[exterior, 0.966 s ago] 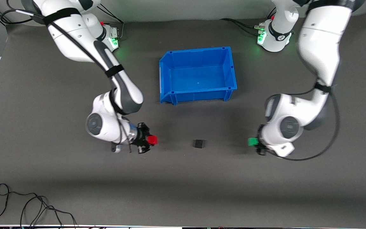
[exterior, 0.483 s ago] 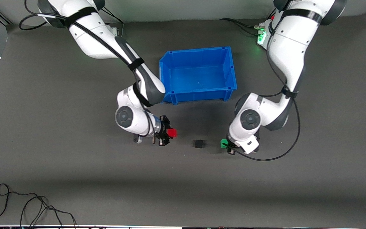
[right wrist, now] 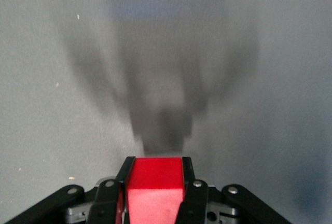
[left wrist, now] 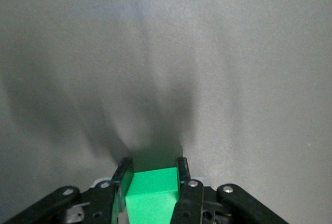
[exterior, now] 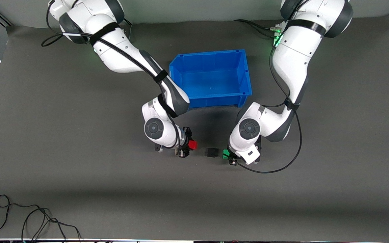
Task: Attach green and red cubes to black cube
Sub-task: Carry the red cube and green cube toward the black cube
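The robot's left gripper needs to release the green cube, now held close beside the black cube, against the black cube's side [exterior: 218,154] opposite the red cube.
The black cube [exterior: 211,152] sits on the dark table, nearer to the front camera than the blue bin. My right gripper [exterior: 188,145] is shut on the red cube [exterior: 192,145] and holds it just beside the black cube, toward the right arm's end. The red cube also shows between the fingers in the right wrist view [right wrist: 154,180]. My left gripper [exterior: 229,155] is shut on the green cube [exterior: 226,154], close beside the black cube toward the left arm's end. The green cube shows in the left wrist view [left wrist: 151,187]. The black cube is out of both wrist views.
An empty blue bin [exterior: 245,72] stands in the middle of the table, farther from the front camera than the cubes. Loose black cables [exterior: 29,219] lie at the table's near edge toward the right arm's end.
Both arms have swung inward toward the black cube, each carrying its cube. The red and green cubes are now much closer to the black cube than a second ago.
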Tool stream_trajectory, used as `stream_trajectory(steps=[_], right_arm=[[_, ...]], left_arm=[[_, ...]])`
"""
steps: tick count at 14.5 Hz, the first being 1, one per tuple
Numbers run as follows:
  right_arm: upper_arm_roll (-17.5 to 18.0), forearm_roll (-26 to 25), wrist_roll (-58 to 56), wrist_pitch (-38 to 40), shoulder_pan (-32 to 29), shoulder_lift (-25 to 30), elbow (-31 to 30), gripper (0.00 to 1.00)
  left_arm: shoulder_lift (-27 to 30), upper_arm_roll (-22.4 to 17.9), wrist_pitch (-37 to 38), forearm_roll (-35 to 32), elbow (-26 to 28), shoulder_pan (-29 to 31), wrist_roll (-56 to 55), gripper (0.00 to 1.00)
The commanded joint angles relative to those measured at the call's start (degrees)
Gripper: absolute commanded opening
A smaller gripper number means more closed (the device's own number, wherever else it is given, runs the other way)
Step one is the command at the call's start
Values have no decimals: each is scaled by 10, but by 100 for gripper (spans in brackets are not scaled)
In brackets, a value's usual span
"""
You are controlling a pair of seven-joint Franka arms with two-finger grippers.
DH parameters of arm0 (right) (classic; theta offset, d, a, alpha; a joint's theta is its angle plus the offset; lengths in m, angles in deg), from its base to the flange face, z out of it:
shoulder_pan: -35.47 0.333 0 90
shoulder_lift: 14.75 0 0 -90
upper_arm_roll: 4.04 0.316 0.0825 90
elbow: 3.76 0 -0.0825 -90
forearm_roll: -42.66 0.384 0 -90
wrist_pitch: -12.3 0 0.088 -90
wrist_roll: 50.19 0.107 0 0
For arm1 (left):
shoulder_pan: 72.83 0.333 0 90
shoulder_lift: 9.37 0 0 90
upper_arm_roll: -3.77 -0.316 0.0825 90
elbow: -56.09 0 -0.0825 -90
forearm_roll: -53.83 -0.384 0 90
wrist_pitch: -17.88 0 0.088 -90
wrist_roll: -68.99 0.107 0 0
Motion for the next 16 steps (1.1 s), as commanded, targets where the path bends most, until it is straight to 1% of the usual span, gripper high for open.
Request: stream_trajectory(steps=[1,4,8,9,12,13,14,16], right_arm=[[-9,-12,56,-14,12,-17,32,0],[-9,-10,76,-45,10,-32,38,0],[-9,-10,75,-51,8,-89,113,0],[-9,-12,74,-51,12,-97,123,0],[-9,-14,64,-51,13,-100,129,0],[-6,-26,60,-51,13,-100,129,0],[-5,-35,59,-50,13,-100,129,0],[-5,-40,45,-48,22,-100,126,0]], left_arm=[[-21,-10,4,1,-32,-12,-22,0],[-20,-9,4,1,-39,-14,-29,0],[-20,-9,5,1,-42,-21,-37,0],[-20,-9,7,1,-42,-22,-37,0],[-20,-9,9,-1,-42,-27,-37,0],[-20,-9,11,-3,-42,-29,-37,0],[-20,-10,12,-6,-42,-29,-35,15],[-19,-10,12,-6,-42,-29,-35,49]])
